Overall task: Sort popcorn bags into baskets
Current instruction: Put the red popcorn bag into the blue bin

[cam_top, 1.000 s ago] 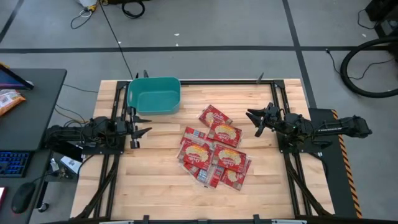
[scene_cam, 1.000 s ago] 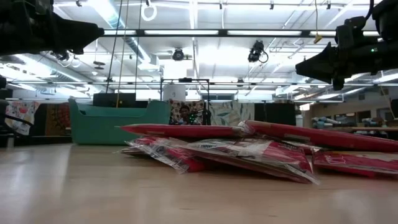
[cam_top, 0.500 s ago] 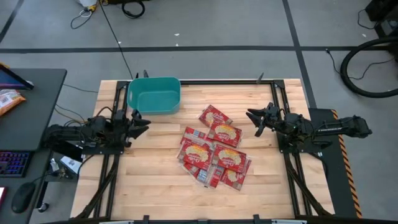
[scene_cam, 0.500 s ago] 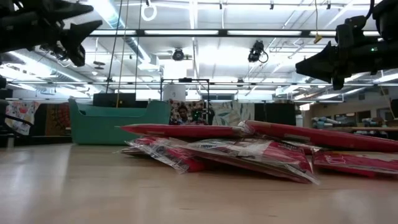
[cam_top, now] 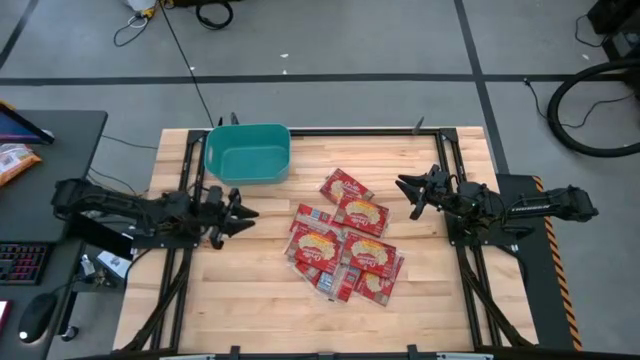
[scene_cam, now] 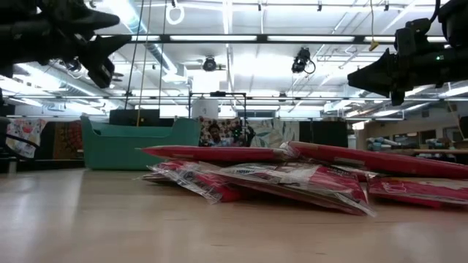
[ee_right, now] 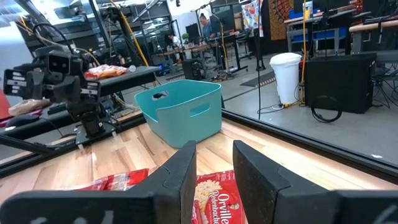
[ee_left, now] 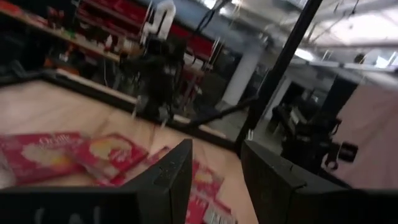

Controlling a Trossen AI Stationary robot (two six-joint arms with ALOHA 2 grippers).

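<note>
The robot's left gripper will next close on the near corner (cam_top: 294, 256) of the top popcorn bag closest to it, at the side of the pile facing that gripper.
Several red popcorn bags (cam_top: 345, 245) lie overlapping in a pile on the wooden table, right of its middle, and show flat in the low view (scene_cam: 292, 172). The teal basket (cam_top: 212, 160) stands at the table's far left, nothing in it. My left gripper (cam_top: 243, 208) hovers open above the table, left of the pile, pointing level toward it; nothing is between its fingers (ee_left: 216, 149). My right gripper (cam_top: 405, 195) waits open in the air right of the pile, facing the bags (ee_right: 211, 199) and the basket (ee_right: 180, 112).
Black frame rails (cam_top: 330, 130) run along the table's edges. Bare wood lies between the basket and the pile and along the near edge (cam_top: 260, 310). A dark desk (cam_top: 50, 140) left of the table carries an orange packet (cam_top: 15, 160) and a keyboard.
My left gripper has swung out from the table's left edge toward the pile of popcorn bags, staying above the table, and has rolled about its own pointing line. Its fingers keep the same gap. The bags and the basket have stayed put.
</note>
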